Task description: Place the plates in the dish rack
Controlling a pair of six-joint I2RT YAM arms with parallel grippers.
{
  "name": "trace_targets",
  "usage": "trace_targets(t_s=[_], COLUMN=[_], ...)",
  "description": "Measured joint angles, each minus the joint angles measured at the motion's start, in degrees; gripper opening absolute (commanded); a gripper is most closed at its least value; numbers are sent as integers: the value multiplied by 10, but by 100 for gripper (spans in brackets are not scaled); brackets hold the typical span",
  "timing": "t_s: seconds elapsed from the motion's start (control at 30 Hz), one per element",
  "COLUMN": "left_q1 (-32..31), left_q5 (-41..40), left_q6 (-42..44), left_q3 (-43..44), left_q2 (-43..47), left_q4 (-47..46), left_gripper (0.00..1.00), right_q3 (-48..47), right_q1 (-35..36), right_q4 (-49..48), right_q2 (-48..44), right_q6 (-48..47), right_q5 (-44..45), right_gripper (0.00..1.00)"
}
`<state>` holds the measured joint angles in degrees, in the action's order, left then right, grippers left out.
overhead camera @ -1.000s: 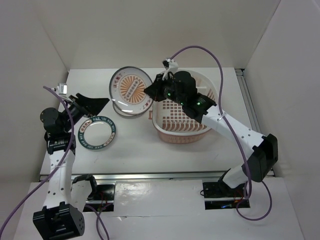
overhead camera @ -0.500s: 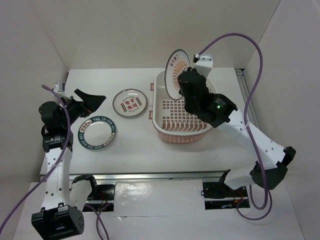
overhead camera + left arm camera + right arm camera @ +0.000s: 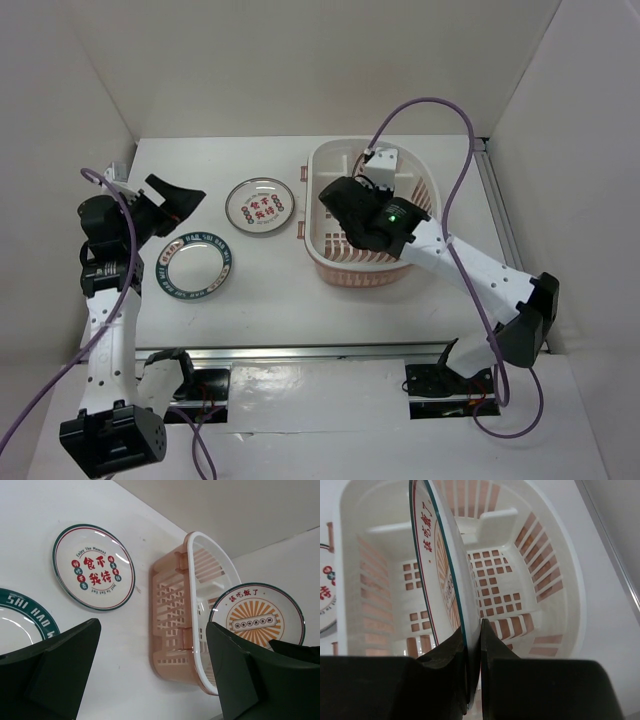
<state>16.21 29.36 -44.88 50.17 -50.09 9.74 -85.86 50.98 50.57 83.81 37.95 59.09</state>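
I will use my right gripper to set the orange-centred plate, now held on edge above the rack, down upright inside the dish rack's side [image 3: 334, 214] [image 3: 422, 622] that is nearest the red-character plate.
My right gripper [image 3: 472, 630] is shut on the rim of the orange-centred plate [image 3: 440, 565], which it holds on edge above the dish rack [image 3: 560, 555]. From the left wrist view this plate [image 3: 257, 614] is upright above the pink-cream dish rack [image 3: 192, 605]. In the top view the right gripper [image 3: 338, 205] reaches over the dish rack [image 3: 425, 180] and hides the plate. The red-character plate [image 3: 259, 205] and the teal-rimmed plate [image 3: 195, 267] lie flat on the table left of the rack. My left gripper [image 3: 178, 197] hangs open and empty above them.
White walls close in the table at the back and both sides. A metal rail [image 3: 495, 200] runs along the table's right edge. Purple cables loop above both arms. The arm bases sit at the near edge.
The right arm has carried the orange plate rightward from above the red-character plate and brought it on edge over the rack. The left gripper opened a little wider and drew back left.
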Motion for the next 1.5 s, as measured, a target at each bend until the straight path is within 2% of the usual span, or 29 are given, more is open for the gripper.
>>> trace_targets(t_s=[0.37,0.67,1.5], left_q1=[0,0,0], left_q5=[3,3,6], left_q6=[0,10,12], left_q3=[0,6,8], left_q2=[-4,-5,-15], left_q4=[10,19,22], left_gripper=[100,100,100], right_q3=[49,65,72], right_q1=[-7,6,21], right_q4=[-20,-21,-10], right_q2=[6,53,69], right_q6=[20,58,111], right_q5=[-42,-60,-38], right_gripper=[0,0,0])
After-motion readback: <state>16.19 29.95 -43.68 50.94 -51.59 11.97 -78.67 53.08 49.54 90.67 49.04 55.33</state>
